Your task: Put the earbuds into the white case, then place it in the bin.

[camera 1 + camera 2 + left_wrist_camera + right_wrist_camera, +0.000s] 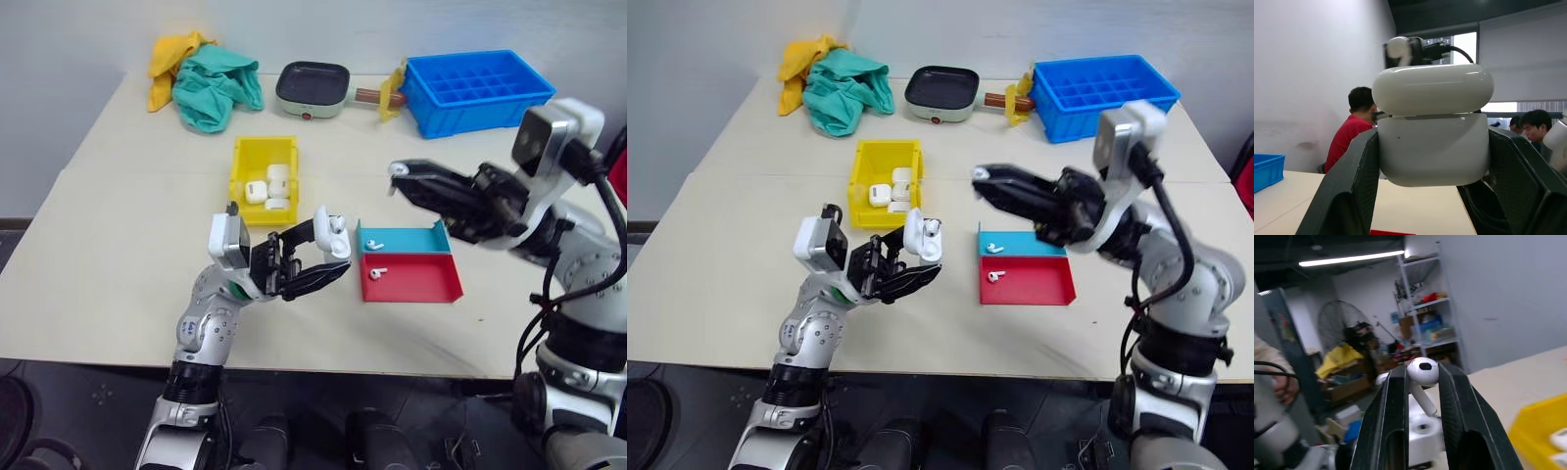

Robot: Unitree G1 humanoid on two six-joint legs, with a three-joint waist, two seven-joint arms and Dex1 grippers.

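Note:
The robot's right gripper needs to release the earbud inside the open white case (340, 238) that the left gripper holds up.
My left gripper (325, 257) is shut on the white case (331, 235), held up above the table's front middle with its lid raised; the left wrist view shows the case (1432, 147) clamped between both fingers. My right gripper (397, 176) hovers to the right of it, pointing left, shut on one earbud (1422, 372) by its head. Another earbud (373, 244) lies in the teal tray (421, 241), and a third (378, 273) lies in the red tray (421, 282). The yellow bin (241, 164) stands behind the case and holds several white cases.
At the back right is a blue gridded crate (477, 90), with a small pan (313, 88) beside it. Yellow and green cloths (206, 83) lie at the back left. People sit in the background of the left wrist view.

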